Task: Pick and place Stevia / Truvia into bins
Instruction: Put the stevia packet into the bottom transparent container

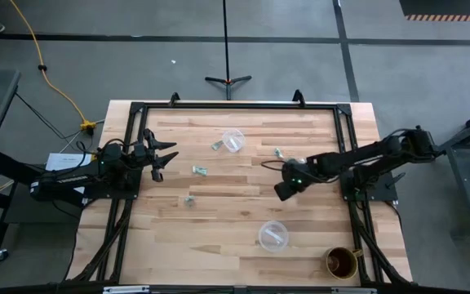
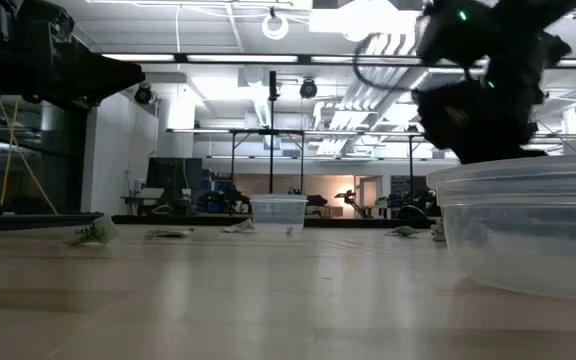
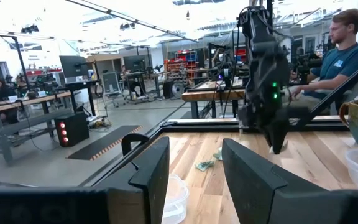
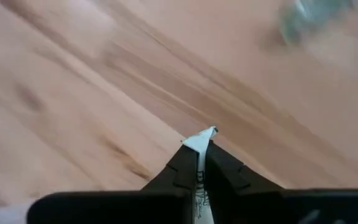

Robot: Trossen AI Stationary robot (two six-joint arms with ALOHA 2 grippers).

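Note:
I should use my right gripper to put the white sachet down and let go of it inside the clear cup (image 1: pixel 272 236) toward the near edge of the table.
Several small pale green and white sachets lie flat on the wooden table: one (image 1: pixel 200 170) in the middle, one (image 1: pixel 189 198) nearer, one (image 1: pixel 217 145) beside the far clear cup (image 1: pixel 232 140), and others (image 1: pixel 277 152) to its right. A second clear cup (image 1: pixel 273 236) stands toward the near edge and fills the right of the low view (image 2: pixel 528 225). My right gripper (image 1: pixel 286 189) hangs above mid-table, between the two cups, shut on a sachet (image 4: pixel 204 135). My left gripper (image 1: pixel 157 159) waits open over the table's left side. My right gripper pinches a white sachet between its two fingers (image 4: pixel 182 163). One end of the sachet (image 4: pixel 206 133) sticks out past the fingertips. The fingers point down at the table, and the sachet is lifted clear of the wood.
A brown mug (image 1: pixel 343 262) stands at the near right corner. A black frame (image 1: pixel 235 104) runs around the tabletop. People sit at benches beyond the table in the left wrist view (image 3: pixel 347 56). Bare wood lies between the cups and along the near left.

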